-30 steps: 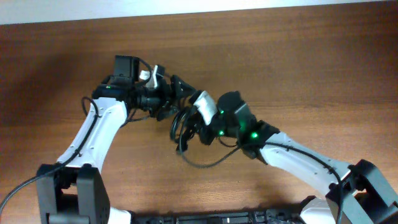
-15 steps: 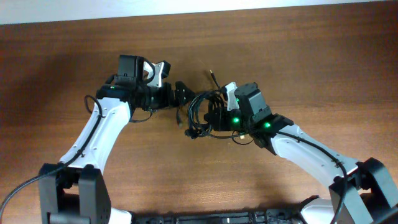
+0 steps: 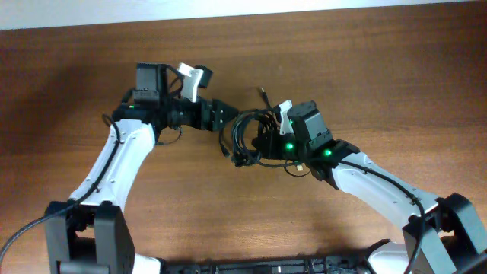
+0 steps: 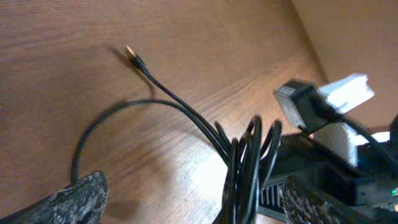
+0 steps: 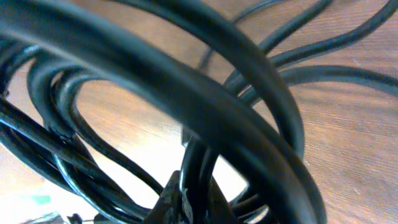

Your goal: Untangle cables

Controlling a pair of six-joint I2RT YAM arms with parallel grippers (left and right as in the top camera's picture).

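Observation:
Next, my left gripper closes on the cables' upper loops [image 3: 245, 116], as the cables hang bunched in my right gripper, before my right gripper pulls strands of cable away from them.
The cables [image 3: 243, 137] are a bunch of thin black loops hanging between my two grippers above the wooden table [image 3: 380, 68]. One loose end with a gold-tipped plug [image 3: 261, 90] points to the back; it also shows in the left wrist view [image 4: 130, 51]. My right gripper [image 3: 264, 141] is shut on strands of the bunch, with its fingers [image 5: 189, 199] pinching a cable [image 5: 205, 93] close to the camera. My left gripper [image 3: 221, 116] is open at the bunch's left side. Its speckled fingers [image 4: 68, 199] stand wide apart, and the looped cables [image 4: 244, 165] pass between them.
The right arm's white camera mount [image 4: 348, 93] sits right behind the bunch in the left wrist view. A pale wall strip [image 3: 228, 11] runs along the table's far edge. Both arm bases [image 3: 84, 228] stand at the front edge.
My right gripper has lifted the bunch up and to the right, out of its low sagging loop. My left gripper has drawn slightly back to the left.

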